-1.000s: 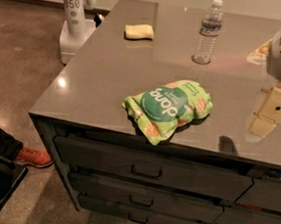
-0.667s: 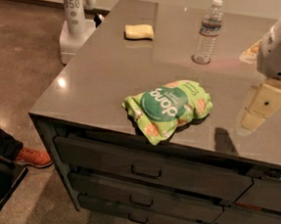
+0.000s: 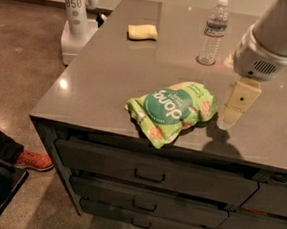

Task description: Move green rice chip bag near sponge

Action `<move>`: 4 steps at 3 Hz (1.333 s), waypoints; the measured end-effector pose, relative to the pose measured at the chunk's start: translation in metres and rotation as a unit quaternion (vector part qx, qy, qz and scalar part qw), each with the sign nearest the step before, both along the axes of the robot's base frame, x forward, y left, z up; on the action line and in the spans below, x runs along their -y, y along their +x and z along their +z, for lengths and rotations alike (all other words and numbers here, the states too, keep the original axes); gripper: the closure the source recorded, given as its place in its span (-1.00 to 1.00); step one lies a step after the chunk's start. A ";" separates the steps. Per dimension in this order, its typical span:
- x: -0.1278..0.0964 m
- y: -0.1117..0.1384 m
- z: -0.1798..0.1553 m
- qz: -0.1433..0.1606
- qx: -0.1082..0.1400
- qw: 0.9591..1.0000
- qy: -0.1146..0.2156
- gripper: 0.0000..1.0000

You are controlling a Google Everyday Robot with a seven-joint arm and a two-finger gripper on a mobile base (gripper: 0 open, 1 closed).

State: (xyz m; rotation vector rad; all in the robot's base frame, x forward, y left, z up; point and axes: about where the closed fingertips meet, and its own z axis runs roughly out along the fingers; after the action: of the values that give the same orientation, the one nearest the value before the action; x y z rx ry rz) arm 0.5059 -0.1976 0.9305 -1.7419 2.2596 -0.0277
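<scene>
The robot's gripper needs to close on the crinkled part (image 3: 193, 98) of the green rice chip bag next to the bag's round logo, on the side toward the water bottle.
The green rice chip bag (image 3: 171, 111) lies crinkled near the front edge of the grey counter (image 3: 102, 72), its dark green round logo facing up. The pale yellow sponge (image 3: 142, 32) lies at the far left of the counter, well apart from the bag. My gripper (image 3: 234, 109) hangs just right of the bag, its cream finger pointing down close to the counter top and near the bag's right end. It holds nothing that I can see.
A clear water bottle (image 3: 213, 32) stands upright at the back of the counter, right of the sponge. Another white robot (image 3: 77, 15) stands on the floor at the counter's left. Drawers (image 3: 148, 174) run below the front edge. A person's red shoe (image 3: 34, 160) is at lower left.
My arm and gripper have moved left and down, from the counter's right side to right beside the bag. The bag, sponge and bottle have not moved.
</scene>
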 end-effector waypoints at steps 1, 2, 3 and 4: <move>-0.010 0.013 -0.015 0.005 -0.017 1.000 0.011 -1.00; -0.027 0.021 -0.026 0.014 -0.030 0.999 0.028 -1.00; -0.048 0.030 -0.038 0.019 -0.045 0.998 0.044 -1.00; -0.060 0.035 -0.045 0.021 -0.055 0.997 0.050 -1.00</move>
State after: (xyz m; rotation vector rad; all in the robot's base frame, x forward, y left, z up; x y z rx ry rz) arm 0.5408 -0.1374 0.8859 -1.7783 2.2566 0.1903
